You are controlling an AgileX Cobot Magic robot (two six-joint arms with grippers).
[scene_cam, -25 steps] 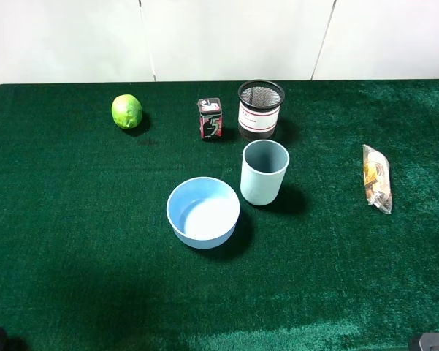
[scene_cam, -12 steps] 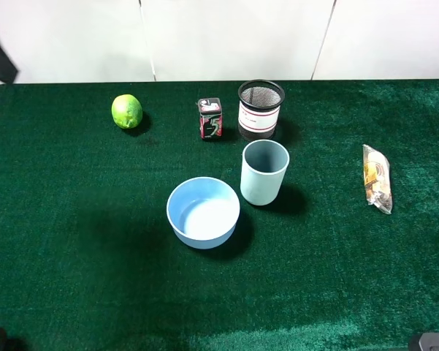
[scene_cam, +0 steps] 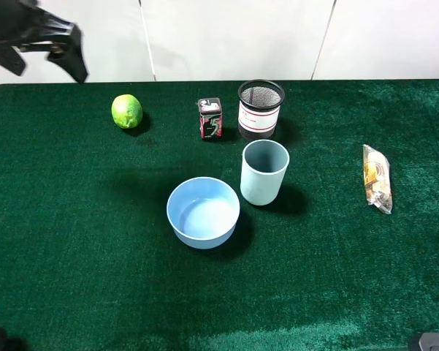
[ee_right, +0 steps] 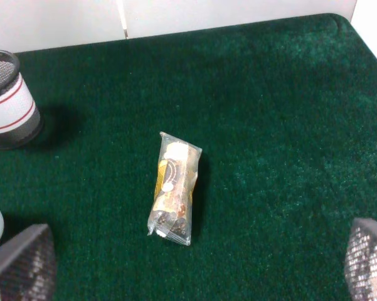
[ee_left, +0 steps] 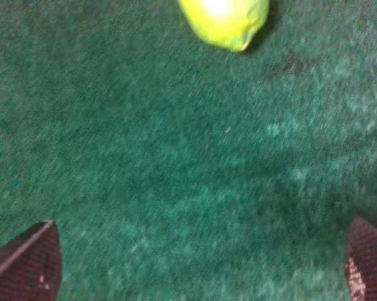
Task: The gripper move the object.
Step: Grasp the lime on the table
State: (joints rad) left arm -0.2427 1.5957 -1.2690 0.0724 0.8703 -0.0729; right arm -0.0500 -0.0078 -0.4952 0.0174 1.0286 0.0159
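Note:
My left gripper needs to close on the middle of the lime-green fruit [scene_cam: 126, 112] [ee_left: 225, 9], with a finger on either side of the fruit's widest part.
The lime-green fruit [scene_cam: 127, 111] lies on the green cloth at the back left. In the left wrist view it [ee_left: 226, 20] shows at the frame's edge, blurred. My left gripper [scene_cam: 50, 72] hangs high over the table's back left corner, to the left of the fruit and apart from it. Its jaws are wide open and empty, and the dark fingertips [ee_left: 26, 263] show in the left wrist view's corners. My right gripper [ee_right: 194, 271] is open and empty, held back well away from a wrapped snack [ee_right: 172, 187].
A red-black small box [scene_cam: 210, 118] and a black mesh pen cup [scene_cam: 261, 109] stand at the back middle. A grey-blue cup [scene_cam: 264, 172] and a blue bowl [scene_cam: 203, 212] stand mid-table. The wrapped snack [scene_cam: 376, 178] lies at the right.
My left arm has swung into view at the top left, moving right toward the fruit. The things on the table have not moved.

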